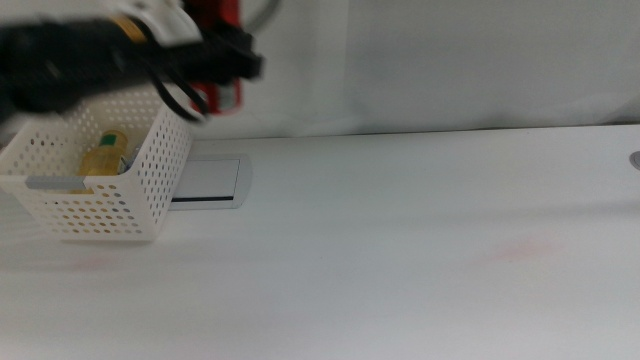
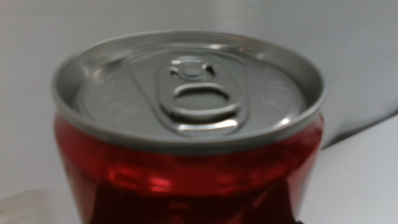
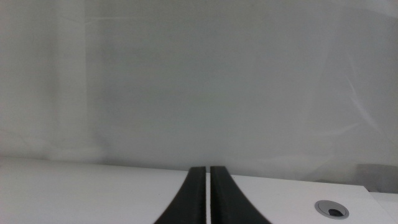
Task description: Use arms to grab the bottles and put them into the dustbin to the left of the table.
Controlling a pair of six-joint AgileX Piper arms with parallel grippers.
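The robot's left gripper should release the slim red can inside the white dustbin (image 1: 124, 143), against the yellow-juice bottle on the side nearer the flat panel set into the table.
My left gripper (image 1: 232, 62) is up at the far left, above the far right corner of the white perforated basket (image 1: 60, 205). It is shut on the slim red can (image 1: 226, 95), which hangs upright in the air. The can's silver top and red side (image 2: 186, 174) fill the left wrist view, and the jaws are hidden there. A yellow-juice bottle (image 1: 104, 155) lies inside the basket. The blue-capped water bottle is out of view. My right gripper (image 3: 208, 186) is shut and empty, well up above the white table (image 1: 400, 250), and is outside the middle view.
A flat grey-white panel is set into the table just right of the basket. A round cable hole (image 3: 331, 209) sits in the tabletop near my right gripper and also shows at the right edge of the middle view (image 1: 636, 158). A white wall stands behind the table.
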